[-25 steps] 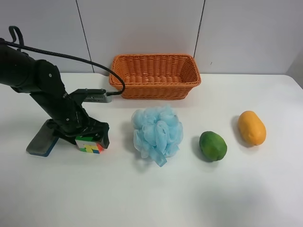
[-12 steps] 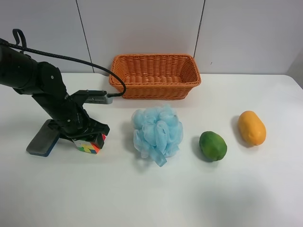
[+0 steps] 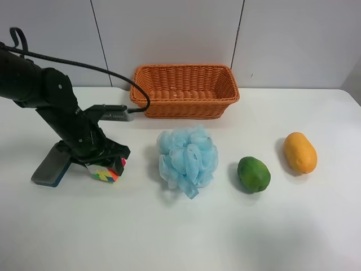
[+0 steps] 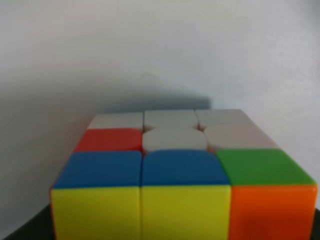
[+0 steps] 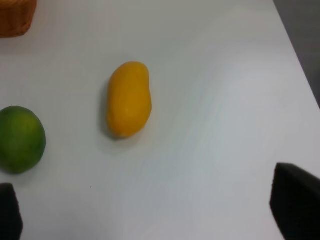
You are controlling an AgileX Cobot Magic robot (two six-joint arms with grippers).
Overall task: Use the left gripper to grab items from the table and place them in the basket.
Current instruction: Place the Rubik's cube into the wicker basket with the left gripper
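Note:
Next, my left gripper releases the puzzle cube inside the wicker basket's half nearer the blue eraser block [image 3: 164, 88].
My left gripper [image 3: 107, 164], a black claw on the arm at the exterior high view's left, is shut on the multicoloured puzzle cube [image 3: 106, 172]. It holds the cube tilted, just above the white table [image 3: 225, 237]. The cube fills the left wrist view [image 4: 175, 175]. The blue eraser block [image 3: 52, 164] lies beside the gripper. The light-blue pouf [image 3: 187, 158], green fruit [image 3: 253, 174] and orange-yellow fruit [image 3: 299, 152] lie in a row. The wicker basket [image 3: 185, 90] stands behind them, with nothing in it. My right gripper [image 5: 150, 220] is open above the table near both fruits.
The right wrist view shows the orange-yellow fruit [image 5: 129, 98], the green fruit [image 5: 20, 139], a corner of the basket [image 5: 15, 17] and the table's edge [image 5: 300, 65]. A grey panelled wall [image 3: 169, 34] stands behind the table.
The left gripper has closed on the puzzle cube and tilted it. The eraser, pouf and fruits have not moved.

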